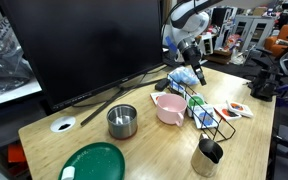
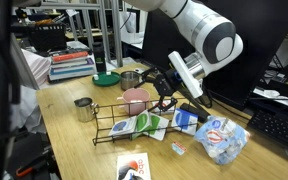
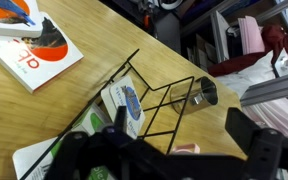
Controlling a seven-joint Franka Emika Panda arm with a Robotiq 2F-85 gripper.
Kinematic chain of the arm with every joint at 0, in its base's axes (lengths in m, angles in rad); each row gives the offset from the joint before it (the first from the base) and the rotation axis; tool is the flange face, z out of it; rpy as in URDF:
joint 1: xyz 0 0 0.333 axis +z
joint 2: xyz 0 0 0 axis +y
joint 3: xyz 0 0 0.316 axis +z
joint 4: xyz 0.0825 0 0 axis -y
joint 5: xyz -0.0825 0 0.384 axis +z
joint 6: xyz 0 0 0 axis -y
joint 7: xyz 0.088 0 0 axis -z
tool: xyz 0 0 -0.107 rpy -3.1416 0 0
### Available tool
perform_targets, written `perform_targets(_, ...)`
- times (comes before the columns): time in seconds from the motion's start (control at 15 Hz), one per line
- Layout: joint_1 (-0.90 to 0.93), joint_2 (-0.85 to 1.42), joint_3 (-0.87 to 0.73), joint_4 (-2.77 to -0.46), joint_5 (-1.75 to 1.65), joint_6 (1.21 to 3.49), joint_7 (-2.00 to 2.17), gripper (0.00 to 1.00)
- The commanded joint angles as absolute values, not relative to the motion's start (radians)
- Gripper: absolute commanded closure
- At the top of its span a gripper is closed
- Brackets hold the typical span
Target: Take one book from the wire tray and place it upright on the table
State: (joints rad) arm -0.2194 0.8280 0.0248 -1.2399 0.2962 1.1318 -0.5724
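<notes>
The white and blue book is the one in the wire tray closest to the metal cup, and my gripper needs to close next on the top edge (image 1: pixel 197 98) (image 3: pixel 136 107) of that book.
The black wire tray (image 2: pixel 119 122) stands on the light wood table (image 2: pixel 74 140), next to the pink bowl. It also shows in the other exterior view (image 1: pixel 212 118) and in the wrist view (image 3: pixel 149 95). Books lean inside it, among them one with a green and white cover (image 2: pixel 142 125) and a white and blue one (image 3: pixel 126 105). My gripper (image 2: pixel 165 98) hangs just above the tray's end near the bowl. In the wrist view its fingers (image 3: pixel 176 140) are spread wide with nothing between them. It also shows in an exterior view (image 1: pixel 191 60).
A pink bowl (image 2: pixel 136 98), a metal cup (image 2: pixel 83 108), a metal pot (image 1: pixel 122 121) and a round green plate (image 1: pixel 93 162) stand nearby. White and orange booklets (image 3: pixel 34 45) lie beside the tray. A blue and white bag (image 2: pixel 222 138) lies close by. A large monitor (image 1: pixel 84 45) is behind.
</notes>
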Motion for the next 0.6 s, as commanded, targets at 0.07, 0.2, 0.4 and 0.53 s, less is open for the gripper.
perform_targets(0.07,-0.23,0.832,0.041,-1.231,0.288,1.13,-0.567,0.0)
perform_targets(0.2,-0.231,0.832,0.042,-1.23,0.288,1.13,-0.567,0.0)
perform_targets(0.4,-0.235,0.845,0.05,-1.219,0.283,1.17,-0.616,0.0)
perform_targets(0.53,-0.235,0.856,0.056,-1.216,0.277,1.212,-0.665,0.0)
